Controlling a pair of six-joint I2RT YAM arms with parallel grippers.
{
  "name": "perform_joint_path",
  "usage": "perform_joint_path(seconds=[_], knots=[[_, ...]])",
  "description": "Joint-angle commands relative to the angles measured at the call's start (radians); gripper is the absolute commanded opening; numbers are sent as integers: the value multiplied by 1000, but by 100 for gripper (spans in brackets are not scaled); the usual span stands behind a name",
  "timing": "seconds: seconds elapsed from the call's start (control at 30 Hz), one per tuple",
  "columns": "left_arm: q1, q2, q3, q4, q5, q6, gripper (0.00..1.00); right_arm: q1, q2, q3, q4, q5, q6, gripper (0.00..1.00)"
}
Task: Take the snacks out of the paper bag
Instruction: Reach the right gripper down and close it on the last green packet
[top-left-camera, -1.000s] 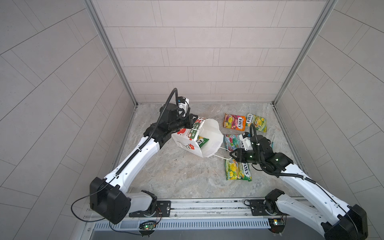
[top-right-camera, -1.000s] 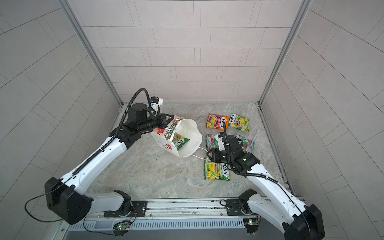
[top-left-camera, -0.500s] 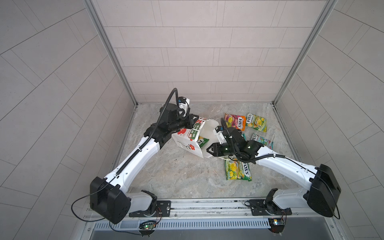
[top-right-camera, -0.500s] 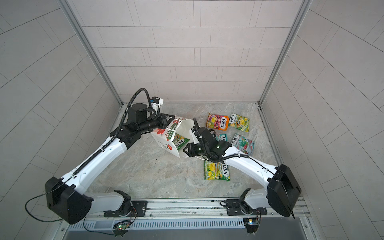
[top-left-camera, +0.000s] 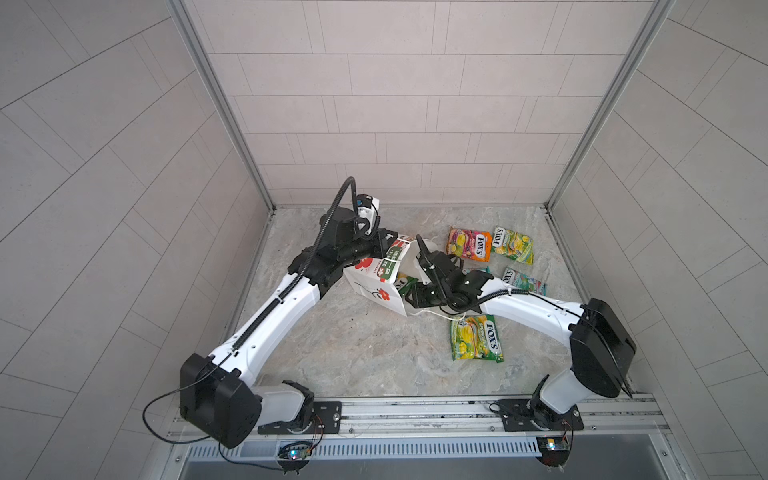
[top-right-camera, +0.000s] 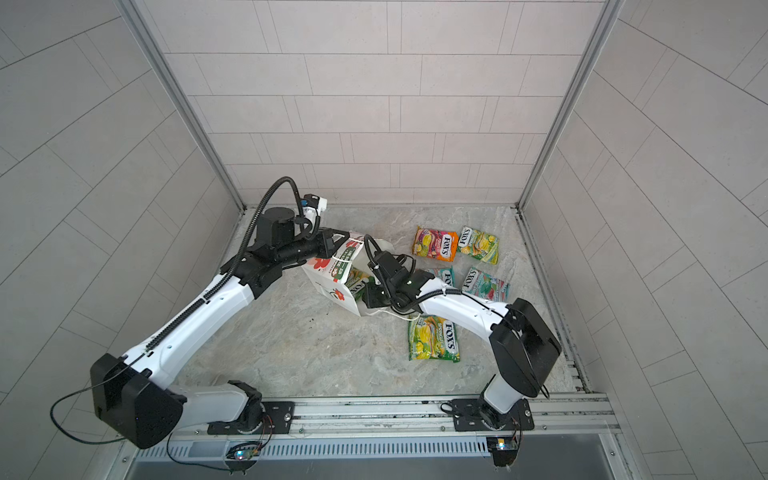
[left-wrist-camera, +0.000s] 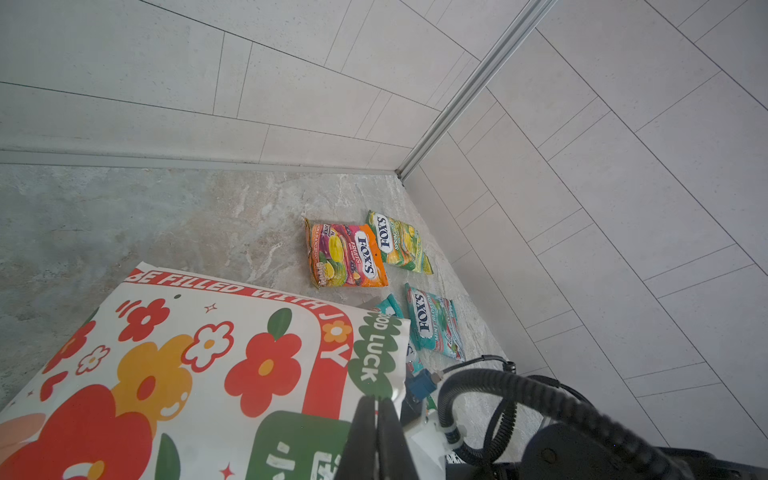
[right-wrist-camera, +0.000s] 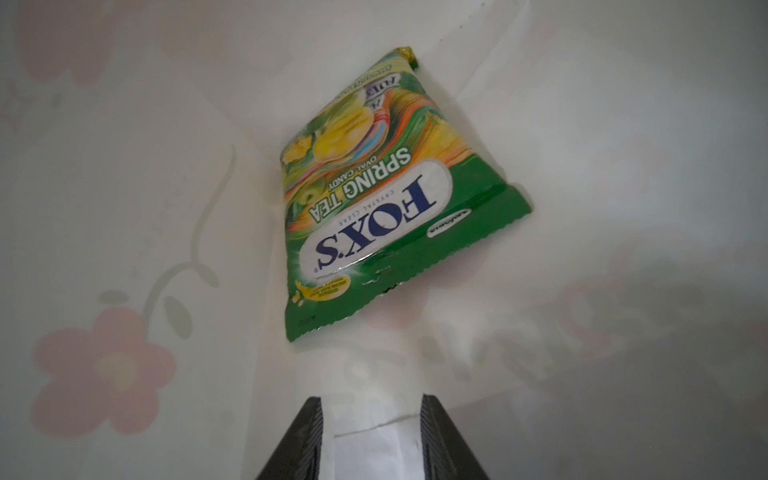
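Next, I close my right gripper on the green end (top-left-camera: 408, 285) (right-wrist-camera: 376, 276) beside the FOX'S label of the green-yellow packet inside the paper bag.
The white paper bag (top-left-camera: 374, 286) (top-right-camera: 332, 286) lies tilted on its side, mouth toward the right. My left gripper (left-wrist-camera: 376, 405) (top-left-camera: 384, 246) is shut on its upper edge beside the green print. My right gripper (right-wrist-camera: 371, 401) is inside the bag mouth (top-left-camera: 409, 293), open and empty. A green-yellow snack packet (right-wrist-camera: 386, 199) (top-right-camera: 357, 282) rests against the inner wall (right-wrist-camera: 124, 208), a short way ahead of the fingertips. On the floor lie an orange-pink packet (top-left-camera: 469, 244), a green one (top-left-camera: 512, 245), a teal one (top-left-camera: 524, 282) and a green-yellow one (top-left-camera: 476, 343).
Another teal packet (top-right-camera: 442, 275) shows partly under my right arm. A white cord handle (top-left-camera: 451, 318) trails from the bag toward the front packet. Tiled walls close the back and both sides, and a metal rail (top-left-camera: 415, 415) runs along the front.
My right arm has swung left from above the packets and pushed its gripper into the bag mouth. The left gripper has kept its hold on the bag without moving.
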Motion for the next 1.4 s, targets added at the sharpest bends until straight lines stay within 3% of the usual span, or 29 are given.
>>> perform_joint_path(seconds=[0.0, 0.5, 0.8, 1.13, 1.37], knots=[[1, -31, -9, 39, 5, -3, 0, 6, 56, 64, -57, 54, 42, 41], [0, -31, -10, 41, 9, -5, 0, 20, 210, 124, -19, 190, 236, 43], [1, -37, -19, 78, 40, -20, 0, 18, 264, 122, 122, 132, 307, 43], [0, -37, -63, 239, 145, -130, 0, 18, 314, 69, 352, 66, 426, 42], [1, -40, -90, 323, 167, -186, 0, 26, 337, 60, 384, 119, 492, 42]])
